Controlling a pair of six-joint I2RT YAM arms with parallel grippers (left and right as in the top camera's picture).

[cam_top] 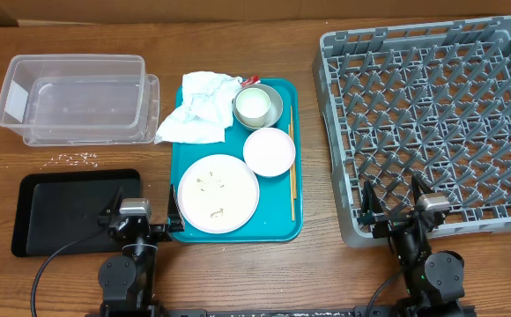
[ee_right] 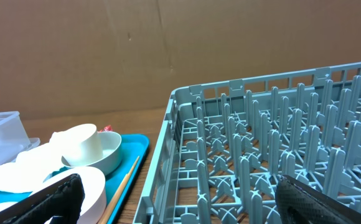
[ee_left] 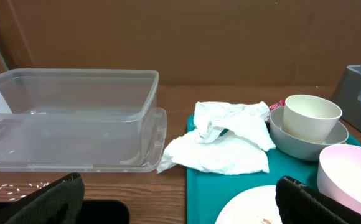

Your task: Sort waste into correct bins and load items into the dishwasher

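Note:
The crumpled white napkin's upper part [cam_top: 210, 99] [ee_left: 235, 124] is beside the metal bowl. My left gripper should go there next and close on it.
On the teal tray lie a crumpled white napkin [cam_top: 201, 110] [ee_left: 227, 140], a red-and-white wrapper [cam_top: 253, 79], a white cup [cam_top: 253, 106] [ee_left: 311, 117] inside a grey bowl [cam_top: 276, 113], a pink bowl [cam_top: 269, 151] [ee_right: 87, 186] and a round plate [cam_top: 218, 194] with scraps. Rice crumbs [cam_top: 72, 159] dot the table between the clear tub [cam_top: 75, 97] and the black tray [cam_top: 62, 211]. The grey dish rack [cam_top: 440, 123] [ee_right: 280, 149] stands at the right. My left gripper [cam_top: 141, 204] [ee_left: 180, 208] is open by the plate's near-left edge. My right gripper [cam_top: 395, 198] [ee_right: 187, 205] is open at the rack's near-left corner.
The teal tray [cam_top: 277, 224] sits mid-table, with thin wooden chopsticks [cam_top: 292, 176] along its right side. A brown cardboard wall closes off the back. Bare wood shows between the tray and the rack, and along the front edge.

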